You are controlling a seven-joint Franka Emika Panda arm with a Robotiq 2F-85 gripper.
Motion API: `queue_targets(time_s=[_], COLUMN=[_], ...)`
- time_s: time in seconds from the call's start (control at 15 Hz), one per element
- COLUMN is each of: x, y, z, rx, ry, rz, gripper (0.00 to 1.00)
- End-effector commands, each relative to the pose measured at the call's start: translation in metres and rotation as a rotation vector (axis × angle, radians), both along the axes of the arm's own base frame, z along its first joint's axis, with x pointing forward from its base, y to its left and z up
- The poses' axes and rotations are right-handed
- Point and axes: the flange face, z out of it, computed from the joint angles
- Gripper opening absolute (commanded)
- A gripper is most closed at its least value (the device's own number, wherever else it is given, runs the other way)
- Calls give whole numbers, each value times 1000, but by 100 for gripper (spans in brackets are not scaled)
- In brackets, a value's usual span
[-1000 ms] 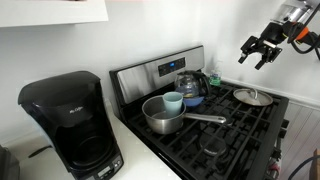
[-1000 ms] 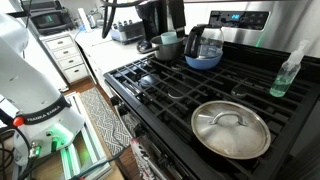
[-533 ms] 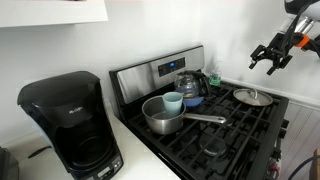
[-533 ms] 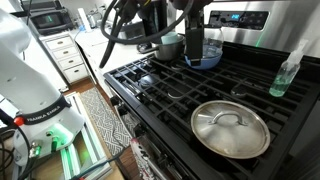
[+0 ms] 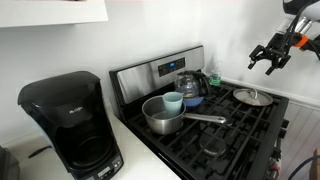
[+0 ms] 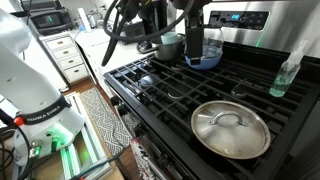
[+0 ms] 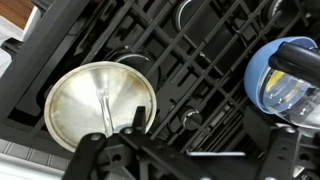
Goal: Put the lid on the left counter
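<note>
Next, I will move my gripper to the lid's central handle (image 5: 254, 93) (image 7: 103, 104) and close it there, because the handle sticks up above the lid's round silver top.
The lid (image 5: 252, 97) is round, shiny silver, with a small central handle. It lies flat on the black stovetop grate at the front burner, and shows in both exterior views (image 6: 231, 128). In the wrist view the lid (image 7: 98, 104) lies below and left of my fingers. My gripper (image 5: 270, 55) hangs open and empty in the air well above the lid. Its two dark fingers frame the lower edge of the wrist view (image 7: 190, 160). The white left counter (image 5: 135, 148) lies between the stove and the coffee maker.
A steel saucepan (image 5: 163, 116) with a teal cup in it sits on a burner beside the counter. A glass kettle on a blue bowl (image 6: 203, 48) stands at the back. A black coffee maker (image 5: 70, 125) occupies the counter. A spray bottle (image 6: 285, 76) stands on the stove.
Over the first half second the gripper swung sideways over the stove and came further into the second exterior view. Since then nothing has moved. The lid has stayed still.
</note>
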Motion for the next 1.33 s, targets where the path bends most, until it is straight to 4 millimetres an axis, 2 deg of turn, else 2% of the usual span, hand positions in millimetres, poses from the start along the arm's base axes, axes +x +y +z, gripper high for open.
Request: queue_targets(time_s=[0.0, 0.4, 0.53, 0.87, 1.07, 1.27], x=[0, 0, 5, 16, 24, 30], y=[0, 0, -16, -67, -92, -103], z=[1, 1, -6, -39, -67, -93], rx=[0, 0, -54, -156, -186, -184], ry=[1, 1, 20, 125, 224, 295], rz=[0, 0, -54, -183, -225, -214], gripper=[100, 100, 100, 100, 100, 100])
